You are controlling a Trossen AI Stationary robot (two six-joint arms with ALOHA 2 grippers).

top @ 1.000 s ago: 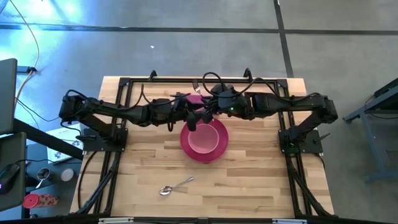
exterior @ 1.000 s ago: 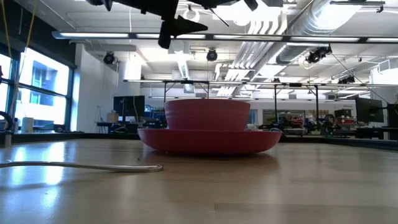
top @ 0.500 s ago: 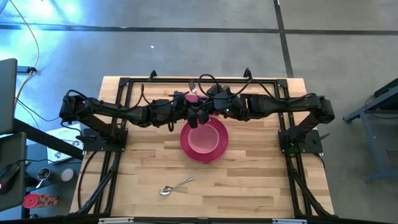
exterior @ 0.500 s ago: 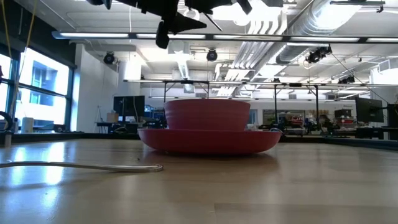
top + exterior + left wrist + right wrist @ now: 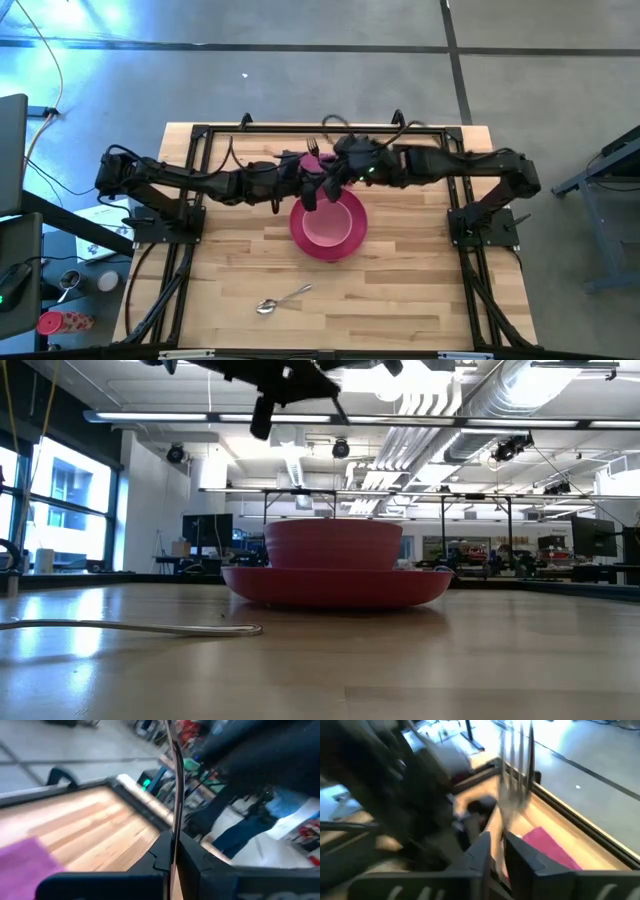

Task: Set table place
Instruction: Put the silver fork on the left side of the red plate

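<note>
Next, my left gripper puts the silver fork down on bare wood on its own side of the pink plate (image 5: 275, 224).
A pink bowl (image 5: 330, 224) sits in a larger pink plate (image 5: 300, 240) at the table's middle. A magenta napkin (image 5: 313, 160) lies just beyond them and also shows in the left wrist view (image 5: 25, 865). A silver spoon (image 5: 283, 298) lies near the front edge. My left gripper (image 5: 308, 192) and my right gripper (image 5: 328, 178) meet in the air over the plate's far rim. The right one is opening and the left one is shut on a silver fork (image 5: 313, 147), whose tines point toward the far edge. My left gripper pinches the fork's thin handle (image 5: 174, 837) between its two fingers. The fork shows edge-on and runs on past the fingertips, clear of the table. My right gripper has the fork's handle (image 5: 496, 837) between its two fingers. The tines (image 5: 517, 755) stick out beyond the fingertips over the napkin, lifted clear.
The black rail frame (image 5: 300, 130) runs along the far edge close behind the grippers. Bare wood lies to the left and right of the plate. The two arms span the table's far half.
My right gripper has shifted a little toward the table's left, closer against my left gripper. The fork's tine end has swung slightly with it. Plate, bowl and spoon have stayed put.
</note>
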